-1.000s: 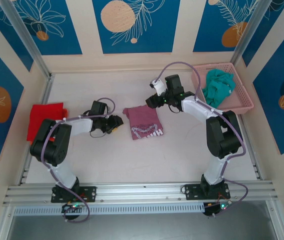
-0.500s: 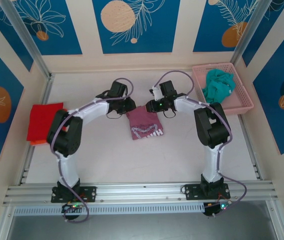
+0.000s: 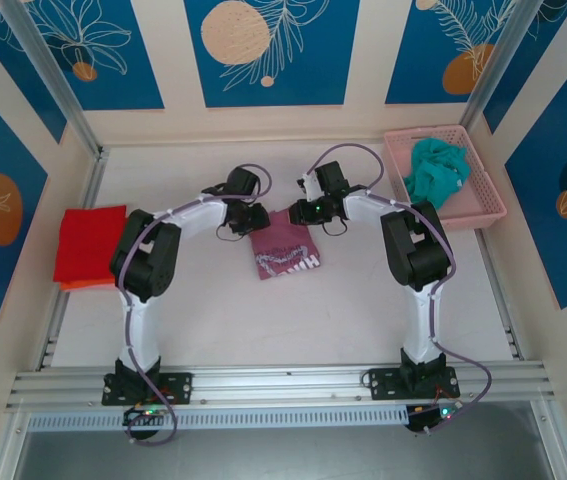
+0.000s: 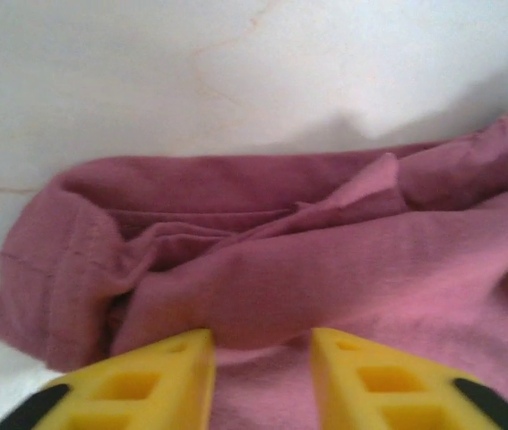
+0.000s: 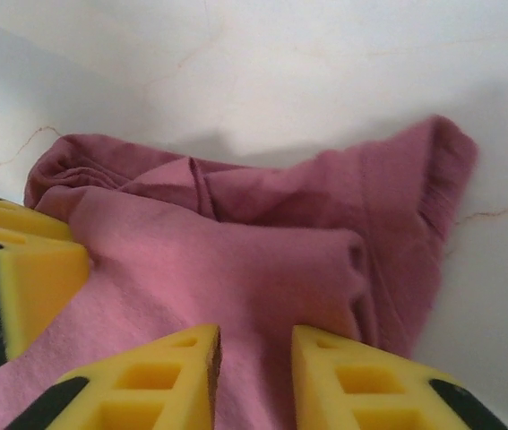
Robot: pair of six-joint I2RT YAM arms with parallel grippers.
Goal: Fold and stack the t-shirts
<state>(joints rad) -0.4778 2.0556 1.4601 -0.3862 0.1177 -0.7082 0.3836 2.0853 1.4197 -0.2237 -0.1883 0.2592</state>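
My left gripper needs to open, take the shirt's side edge (image 4: 130,315) and pull the shirt toward the red t-shirt, because it sits inward of the mauve-pink t-shirt's bunched corner.
The mauve-pink t-shirt (image 3: 285,250) lies folded at the table's middle, a white print on its near part. My left gripper (image 3: 256,217) is at its far left corner and my right gripper (image 3: 298,212) at its far right corner. In the left wrist view the yellow fingers (image 4: 155,376) stand narrowly apart with the shirt (image 4: 325,269) lying loose under and between them. The right wrist view is alike: a fold of shirt (image 5: 236,260) sits between the fingers (image 5: 352,376). The red t-shirt (image 3: 88,243) lies folded at the far left. The teal t-shirt (image 3: 435,170) is crumpled in the basket.
A pink lattice basket (image 3: 488,195) stands at the back right corner. Metal rails run along the table's left, right and near edges. The left gripper's yellow finger (image 5: 30,269) shows at the left of the right wrist view, close beside the right gripper.
Both grippers came in from either side to the shirt's far edge. The shirt has shifted slightly to the left.
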